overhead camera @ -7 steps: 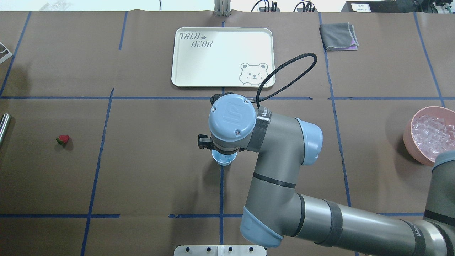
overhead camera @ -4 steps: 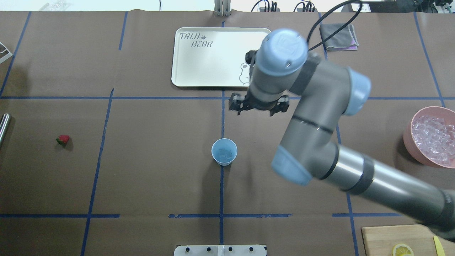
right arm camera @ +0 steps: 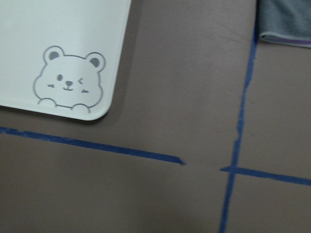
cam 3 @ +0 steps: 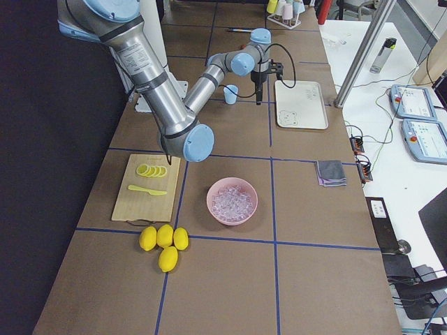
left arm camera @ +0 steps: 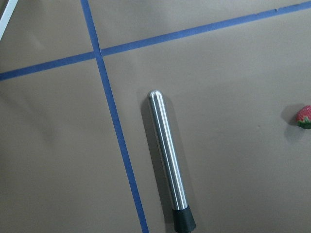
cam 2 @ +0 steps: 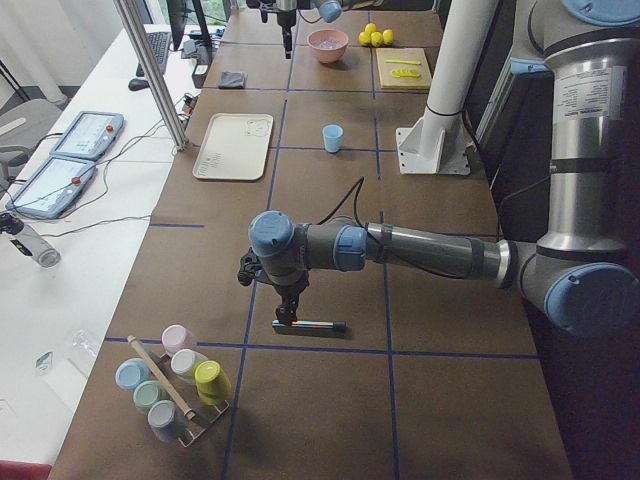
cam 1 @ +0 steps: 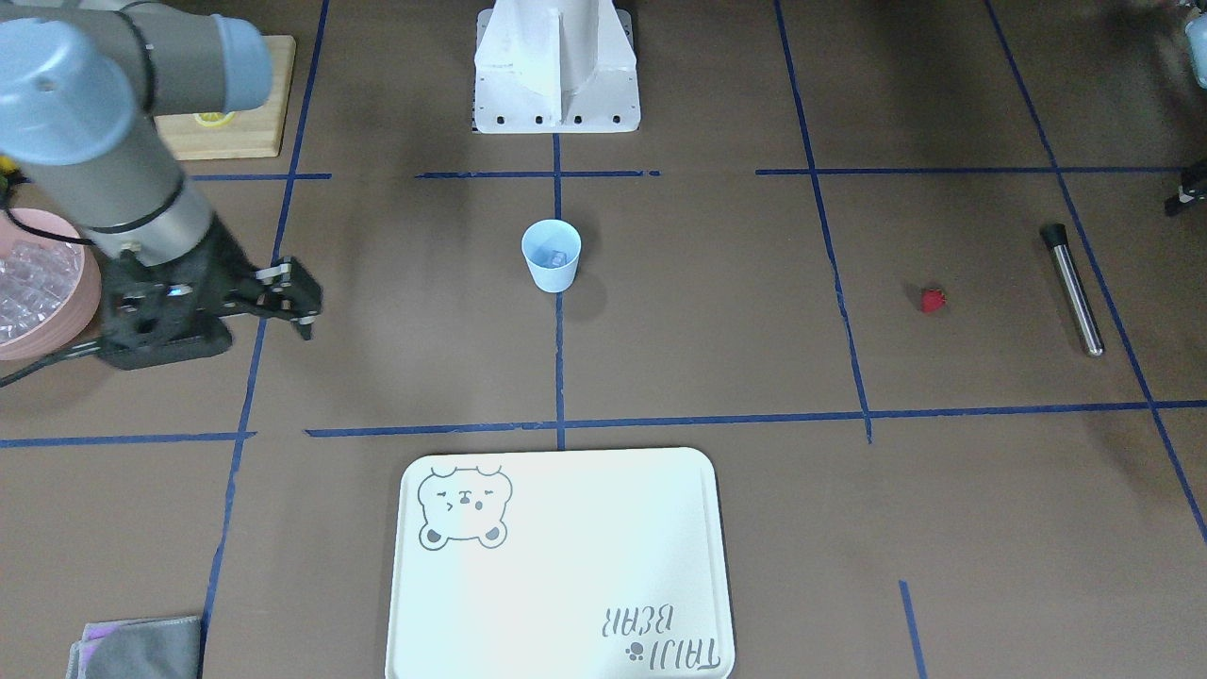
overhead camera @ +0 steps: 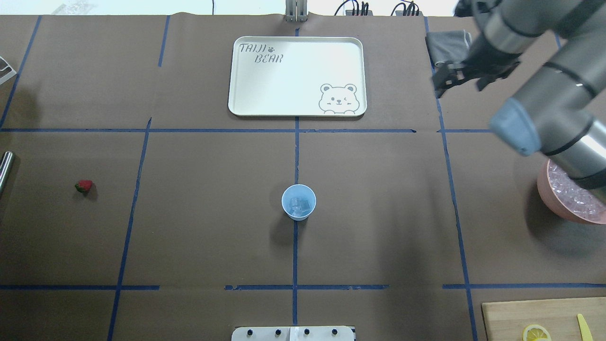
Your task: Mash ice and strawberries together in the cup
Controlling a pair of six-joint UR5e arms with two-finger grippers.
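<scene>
My left gripper is to pass the steel muddler next, go to the red strawberry and close on the strawberry's leafy end (cam 1: 934,294) (left arm camera: 304,122).
The pale blue cup (overhead camera: 298,202) stands upright at the table's middle, also in the front-facing view (cam 1: 551,256). A few clear ice cubes (overhead camera: 301,204) lie inside it. The red strawberry (overhead camera: 84,185) lies alone far to the left, and at the right edge in the left wrist view (left arm camera: 304,116). My right gripper (overhead camera: 461,79) is open and empty, high over the far right near the grey cloth. My left gripper (cam 2: 285,312) hangs over a steel muddler (left arm camera: 169,155). I cannot tell whether it is open or shut.
A pink bowl (overhead camera: 544,185) full of ice sits at the right edge, partly under my right arm. A white bear tray (overhead camera: 293,76) lies beyond the cup. A grey cloth (overhead camera: 447,47) and a cutting board (overhead camera: 516,315) with lemon slices are on the right.
My right arm has lifted off the cup and swung to the far right, with its gripper open. The cup with ice now stands uncovered. The strawberry has not moved.
</scene>
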